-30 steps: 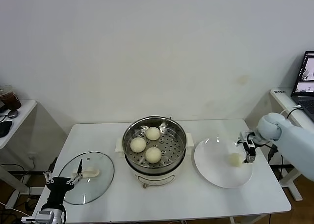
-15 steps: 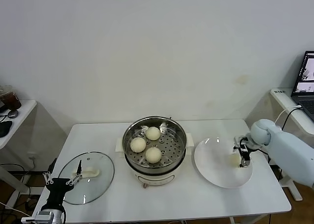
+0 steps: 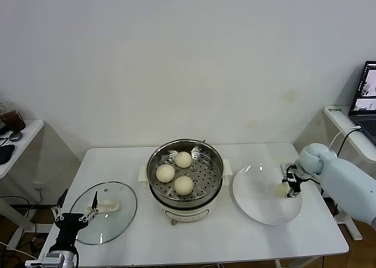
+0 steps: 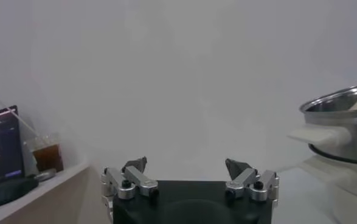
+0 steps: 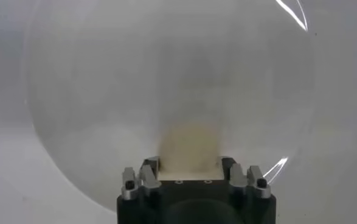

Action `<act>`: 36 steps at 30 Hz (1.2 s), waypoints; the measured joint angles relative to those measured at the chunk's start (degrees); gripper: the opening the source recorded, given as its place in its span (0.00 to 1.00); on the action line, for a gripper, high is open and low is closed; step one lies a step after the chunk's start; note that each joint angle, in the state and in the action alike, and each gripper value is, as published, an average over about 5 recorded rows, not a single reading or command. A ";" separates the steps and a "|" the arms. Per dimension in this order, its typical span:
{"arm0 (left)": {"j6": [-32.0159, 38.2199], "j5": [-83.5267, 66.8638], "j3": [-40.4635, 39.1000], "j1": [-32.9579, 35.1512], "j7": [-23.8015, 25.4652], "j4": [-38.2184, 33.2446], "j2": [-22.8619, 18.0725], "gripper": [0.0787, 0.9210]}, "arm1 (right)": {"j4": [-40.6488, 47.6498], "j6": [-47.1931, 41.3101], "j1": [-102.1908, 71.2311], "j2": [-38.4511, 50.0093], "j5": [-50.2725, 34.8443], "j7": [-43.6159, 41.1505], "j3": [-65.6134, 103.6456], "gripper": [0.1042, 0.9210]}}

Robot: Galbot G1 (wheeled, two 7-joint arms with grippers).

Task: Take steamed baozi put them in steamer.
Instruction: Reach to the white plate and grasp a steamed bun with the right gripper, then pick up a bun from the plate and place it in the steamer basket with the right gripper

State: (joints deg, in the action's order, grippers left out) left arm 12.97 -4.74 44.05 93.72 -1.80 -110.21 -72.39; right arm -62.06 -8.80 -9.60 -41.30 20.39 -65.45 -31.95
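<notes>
Next, my right gripper releases the baozi so that it rests on the bare part of the steamer tray [image 3: 200, 167] that is nearest the white plate. The baozi is now still on the plate.
Three steamed baozi [image 3: 183, 159] lie on the perforated tray of the steel steamer [image 3: 154, 162] at the table's middle. A fourth baozi [image 3: 282, 189] rests on the right part of the white plate [image 3: 258, 204]. My right gripper [image 3: 290, 186] is down on the plate, its jaws pressed against both sides of that bun. In the right wrist view the baozi [image 5: 189, 143] fills the gap of the right gripper [image 5: 189, 163] above the plate [image 5: 105, 91]. My left gripper [image 3: 73, 216] is parked at the table's front left corner and stands open [image 4: 190, 167], holding nothing.
The glass lid [image 3: 111, 204] with its white handle lies flat on the table left of the steamer. A laptop [image 3: 367, 97] sits on a desk at far right. A side table with a dark drink cup [image 3: 12, 118] is at far left.
The right gripper has dropped toward the plate and moved slightly left, and its jaws have closed around the baozi there. The left arm has not moved.
</notes>
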 measured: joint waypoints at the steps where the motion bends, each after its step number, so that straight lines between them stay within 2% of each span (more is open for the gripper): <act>1: 0.00 0.00 0.00 -0.03 0.00 -0.02 0.03 0.88 | -0.36 -0.17 0.32 0.24 -0.28 -0.09 -0.24 0.54; 9: -0.10 -0.02 -0.55 -0.66 0.00 -0.18 0.27 0.88 | -5.18 -2.38 7.15 3.14 -5.95 -0.79 -5.56 0.53; 17: -0.31 -0.07 -1.57 -1.60 0.04 -0.36 0.79 0.88 | -12.54 -6.59 23.53 3.27 -17.84 0.16 -17.55 0.53; 29: -0.32 -0.65 -1.40 -1.94 0.06 -0.50 1.79 0.88 | -22.92 -17.30 44.55 -6.05 -38.81 6.25 -35.59 0.55; 36: -0.32 -0.69 -1.03 -1.85 0.05 -0.81 1.50 0.88 | -23.76 -23.41 45.91 -13.28 -44.86 10.09 -39.55 0.55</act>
State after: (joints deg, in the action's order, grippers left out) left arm 12.66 -5.43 43.02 91.87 -1.76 -111.02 -70.89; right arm -85.83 -32.21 36.31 -54.58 -24.47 -55.35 -71.50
